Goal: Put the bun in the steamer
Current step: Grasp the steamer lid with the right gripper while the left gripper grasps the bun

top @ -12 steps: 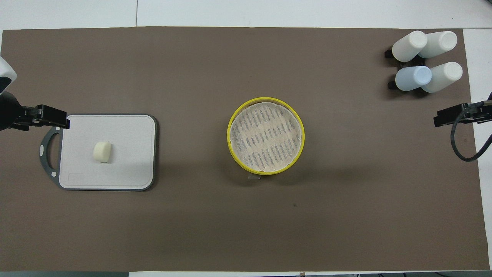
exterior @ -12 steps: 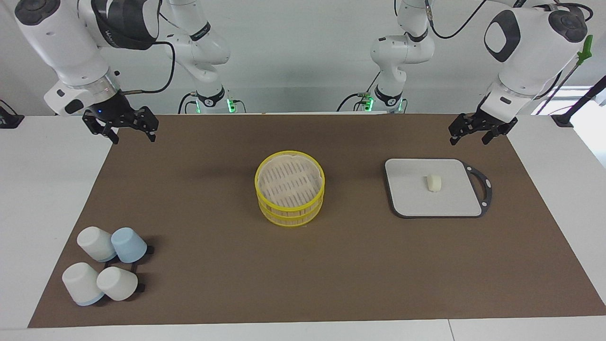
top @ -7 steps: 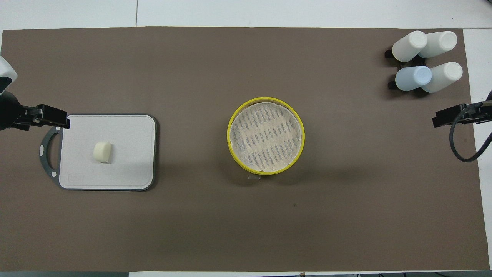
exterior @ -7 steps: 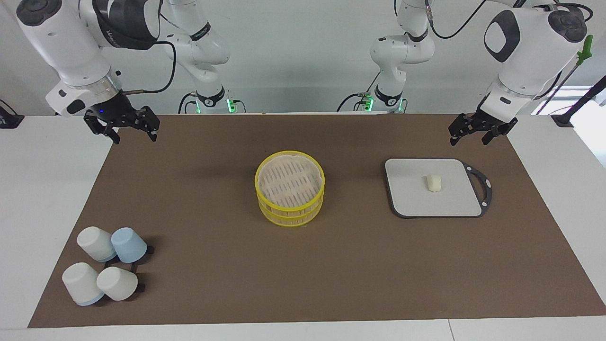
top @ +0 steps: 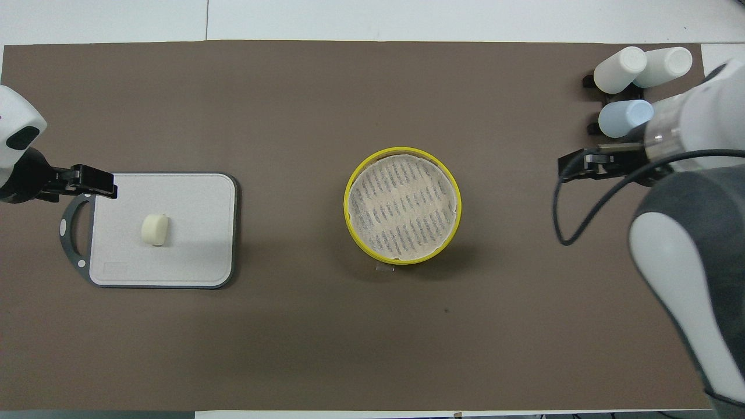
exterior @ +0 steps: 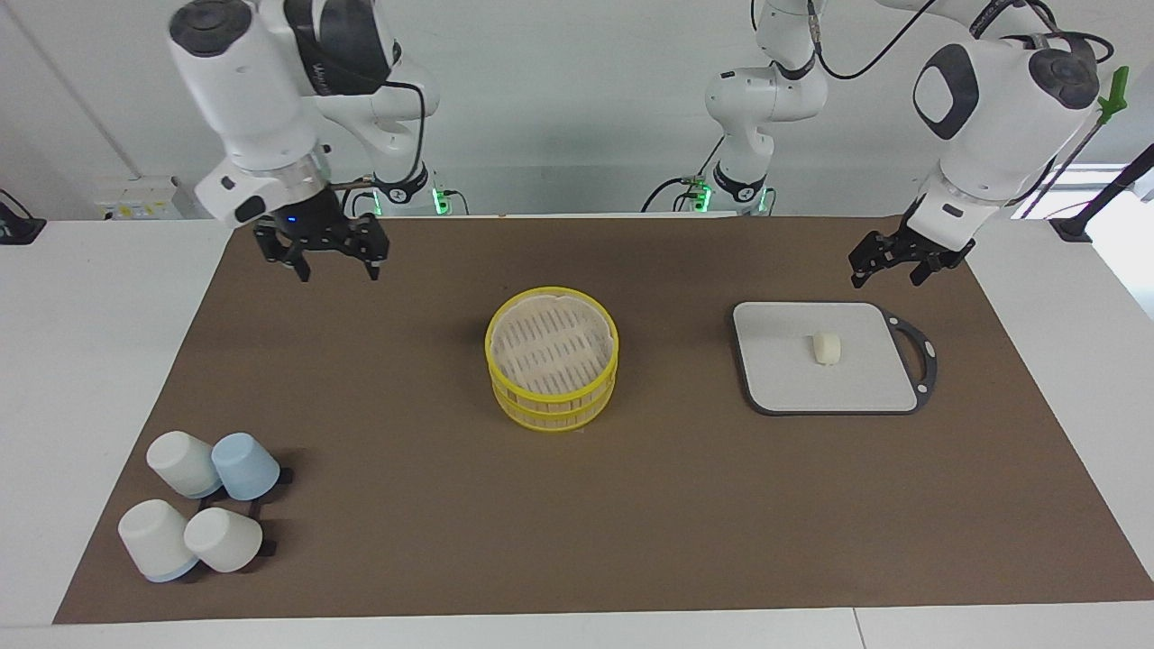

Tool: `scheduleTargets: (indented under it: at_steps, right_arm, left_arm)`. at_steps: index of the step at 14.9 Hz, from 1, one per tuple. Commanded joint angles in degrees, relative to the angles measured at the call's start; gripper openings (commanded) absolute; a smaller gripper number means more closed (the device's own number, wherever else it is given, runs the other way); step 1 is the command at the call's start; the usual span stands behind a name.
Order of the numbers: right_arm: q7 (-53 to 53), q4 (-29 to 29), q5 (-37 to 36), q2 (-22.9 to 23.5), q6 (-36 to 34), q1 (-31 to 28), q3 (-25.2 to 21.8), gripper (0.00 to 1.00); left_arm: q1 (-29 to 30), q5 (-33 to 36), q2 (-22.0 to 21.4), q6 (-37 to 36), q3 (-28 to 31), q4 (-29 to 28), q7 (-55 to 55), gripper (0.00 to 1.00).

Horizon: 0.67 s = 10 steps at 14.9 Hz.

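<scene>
Next, I move my left gripper to the bun on the grey board and close it on the bun's far end [top: 156, 220].
The bun [exterior: 827, 348] [top: 155, 230], a small cream lump, lies on the grey board [exterior: 784, 383] [top: 192, 256] toward the left arm's end of the table. The steamer [exterior: 552, 407] [top: 347, 205], two yellow-rimmed tiers with nothing on its slatted floor, stands mid-table. My left gripper [exterior: 886, 273] [top: 96, 183] hangs open over the board's handle corner, apart from the bun. Over the mat, between the steamer and the right arm's end of the table, my right gripper [exterior: 335, 269] [top: 573, 166] is raised and open, holding nothing.
A brown mat [exterior: 406, 505] covers most of the table. Several white and pale blue cups [exterior: 198, 509] [top: 625, 116] stand upside down at the mat's corner farthest from the robots, at the right arm's end. The right arm's body partly covers them from above.
The right arm has swung in from the table's end toward the steamer, gripper still open. The left gripper has edged slightly toward the board. Bun and steamer have not moved.
</scene>
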Motion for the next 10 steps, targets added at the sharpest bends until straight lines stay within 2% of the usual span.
scheduleTargets:
  at_steps: [1, 3, 6, 10]
  right_arm:
    - [11.14, 8.45, 0.18, 8.47, 0.11, 7.17, -0.11, 0.99]
    - [18.26, 13.38, -0.08, 13.75, 0.46, 12.02, -0.2, 0.99]
    - [26.8, 15.51, -0.35, 18.59, 5.54, 17.99, -0.28, 0.99]
    - [35.16, 17.95, -1.23, 24.65, 7.41, 24.68, -0.9, 0.96]
  left_arm:
    - [0.72, 0.32, -1.39, 9.19, -0.18, -9.42, 0.1, 1.0]
    - [0.98, 0.76, -1.39, 13.78, -0.1, -14.35, 2.99, 1.0]
    - [2.83, 0.76, -0.78, 21.58, -0.18, -19.72, 4.14, 1.0]
    - [2.57, 0.76, 2.56, 24.51, -0.27, -21.41, 4.41, 1.0]
